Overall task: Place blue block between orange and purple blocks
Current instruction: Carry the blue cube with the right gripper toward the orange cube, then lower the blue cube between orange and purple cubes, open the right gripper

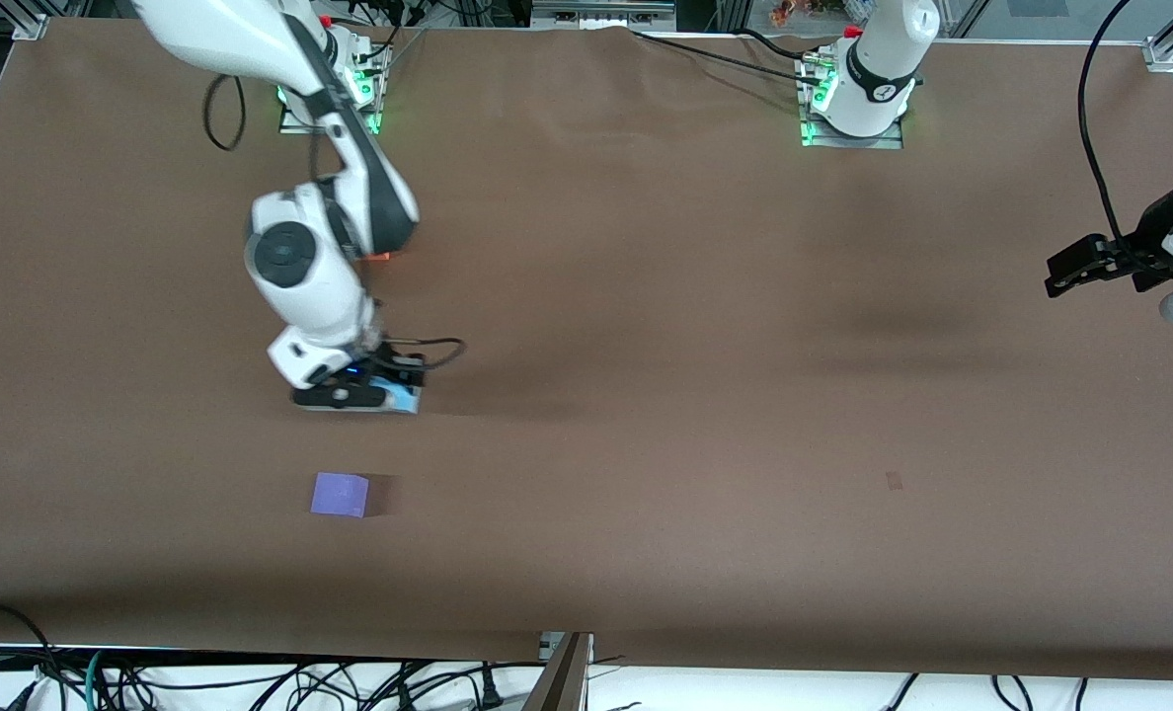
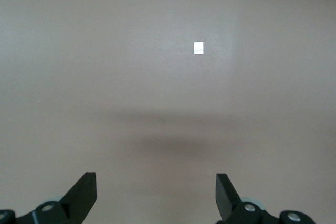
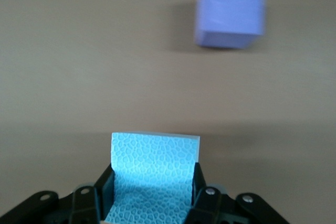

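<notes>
Next, my right gripper needs to lower the blue block, now still held well above the table, and then release it on the table cover midway (image 1: 364,361) between the orange and purple blocks.
My right gripper (image 1: 377,393) is shut on the blue block (image 1: 406,399), well above the table between the other two cubes. In the right wrist view the blue block (image 3: 155,156) sits between the black fingers (image 3: 107,182) of my right gripper (image 3: 152,176). The purple block (image 1: 340,494) lies on the table nearer the front camera, and it also shows in the right wrist view (image 3: 230,10). Only a sliver of the orange block (image 1: 379,257) shows past the right arm. My left gripper (image 1: 1075,274) waits open and empty at the left arm's end of the table, also seen in its wrist view (image 2: 156,188).
The brown table cover (image 1: 705,415) is bare between the arms. A small faint patch (image 1: 894,481) marks it toward the left arm's end. A small white square (image 2: 198,48) shows on the cover in the left wrist view. Cables hang below the front edge (image 1: 251,686).
</notes>
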